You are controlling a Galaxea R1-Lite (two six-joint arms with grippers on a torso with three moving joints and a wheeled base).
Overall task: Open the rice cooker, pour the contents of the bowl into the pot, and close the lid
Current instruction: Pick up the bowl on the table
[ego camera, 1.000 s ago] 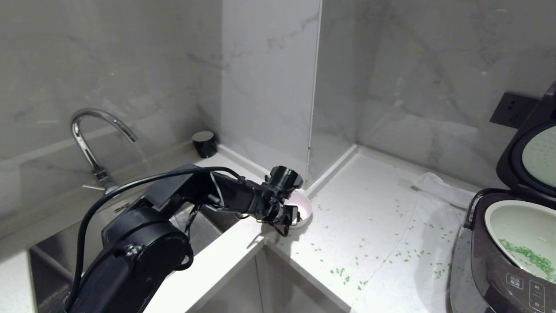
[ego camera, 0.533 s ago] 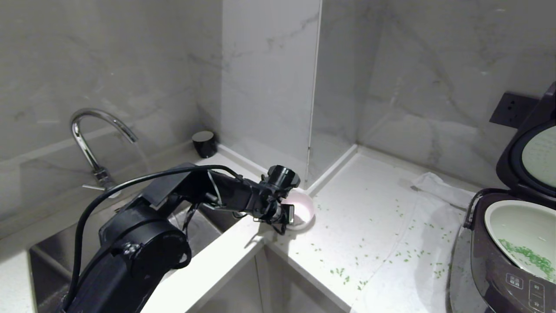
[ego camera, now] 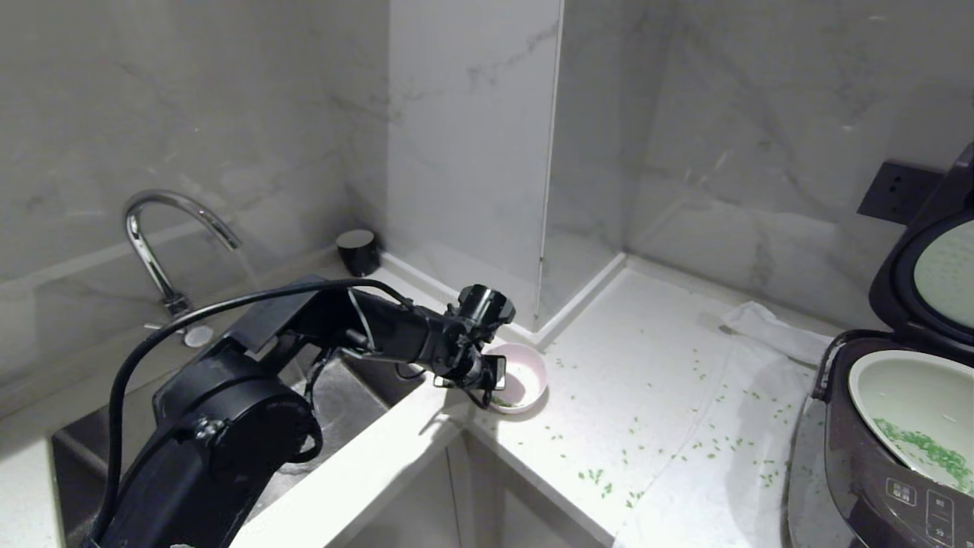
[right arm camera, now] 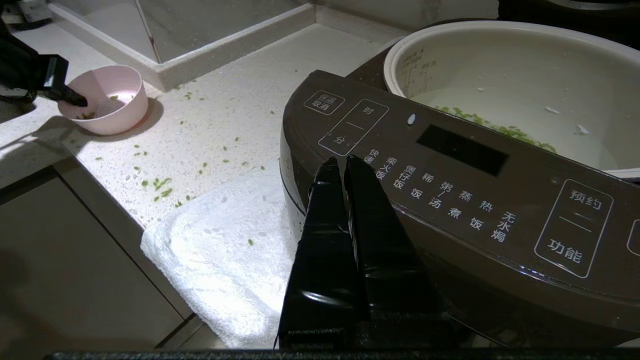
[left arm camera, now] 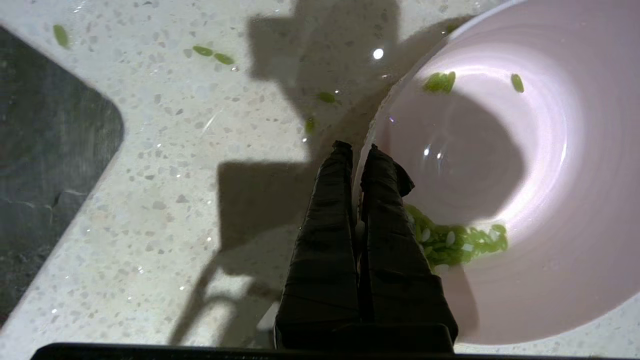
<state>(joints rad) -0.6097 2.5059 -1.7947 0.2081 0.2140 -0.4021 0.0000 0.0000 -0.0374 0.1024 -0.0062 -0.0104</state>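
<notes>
The green grains in the pink bowl are to go into the pot of the rice cooker. I need to get a firm hold of the bowl with my left gripper first.
The pink bowl (ego camera: 525, 377) (right arm camera: 107, 100) stands on the white counter by the sink corner. A small heap of green contents (left arm camera: 460, 242) lies inside it. My left gripper (ego camera: 494, 383) (left arm camera: 357, 147) is shut on the bowl (left arm camera: 500, 150), pinching the near rim with one finger inside and one outside. The dark brown rice cooker (ego camera: 860, 472) (right arm camera: 450, 165) stands at the right with its lid (ego camera: 936, 259) raised. Its pale pot (ego camera: 913, 396) (right arm camera: 500, 65) holds green bits (ego camera: 924, 449). My right gripper (right arm camera: 342, 160) is shut and empty, close in front of the cooker's button panel.
Green bits (ego camera: 609, 476) are strewn over the counter. A white towel (right arm camera: 225, 250) lies under and beside the cooker. The sink (ego camera: 350, 396) and tap (ego camera: 152, 243) are at the left, with a black cup (ego camera: 358, 251) behind. The counter's front edge (ego camera: 533, 487) is close.
My left gripper was open around the bowl's rim and has closed on it. The arm has shifted slightly left, and the bowl now sits a little lower and flatter.
</notes>
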